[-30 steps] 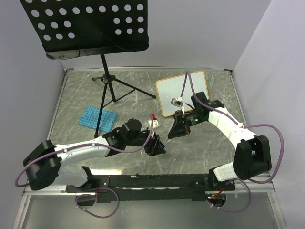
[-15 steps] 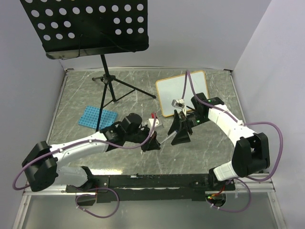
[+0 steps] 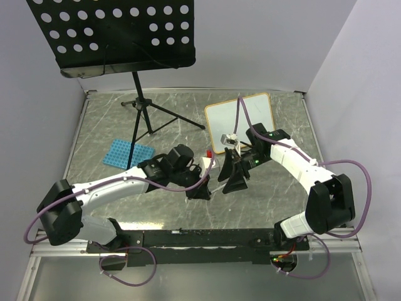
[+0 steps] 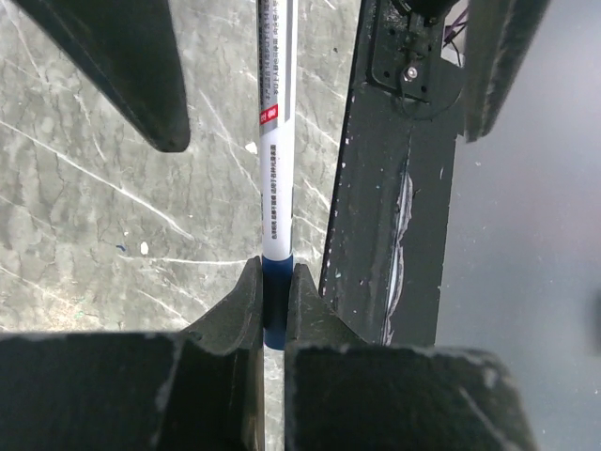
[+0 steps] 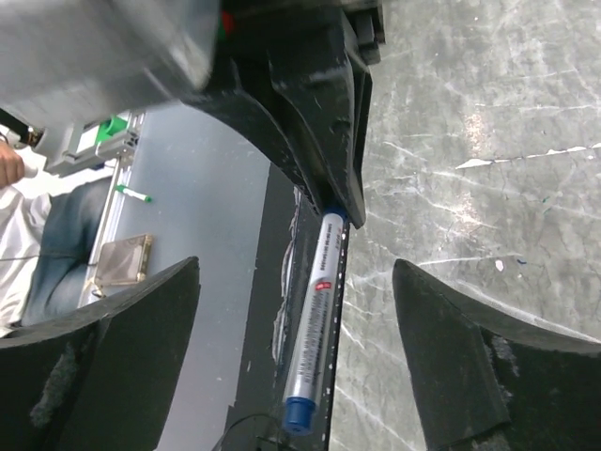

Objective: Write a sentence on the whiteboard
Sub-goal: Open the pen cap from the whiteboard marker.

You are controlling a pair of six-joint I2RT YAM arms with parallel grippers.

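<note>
My left gripper should release the blue cap of the marker on the bare grey table [image 3: 191,189] between the blue rack and the whiteboard. The marker now hangs over the table.
A white marker [image 4: 272,169] with blue ends hangs over the grey table, and my left gripper [image 4: 273,291] is shut on its near blue end. In the right wrist view the marker [image 5: 317,310] lies between the wide-apart fingers of my open right gripper [image 5: 296,272], touching neither. From above, the left gripper [image 3: 202,189] and right gripper [image 3: 230,179] face each other closely at the table's middle. The whiteboard [image 3: 241,119], orange-framed, lies flat behind the right arm. Its face looks blank, and the sentence is out of view.
A black perforated music stand [image 3: 113,31] on a tripod [image 3: 143,110] stands at the back left. A blue perforated rack [image 3: 128,154] lies on the left of the table. The black base rail [image 3: 207,238] runs along the near edge.
My left gripper closed on the marker's end and moved right. My right gripper, shut a second ago, opened and let the marker go.
</note>
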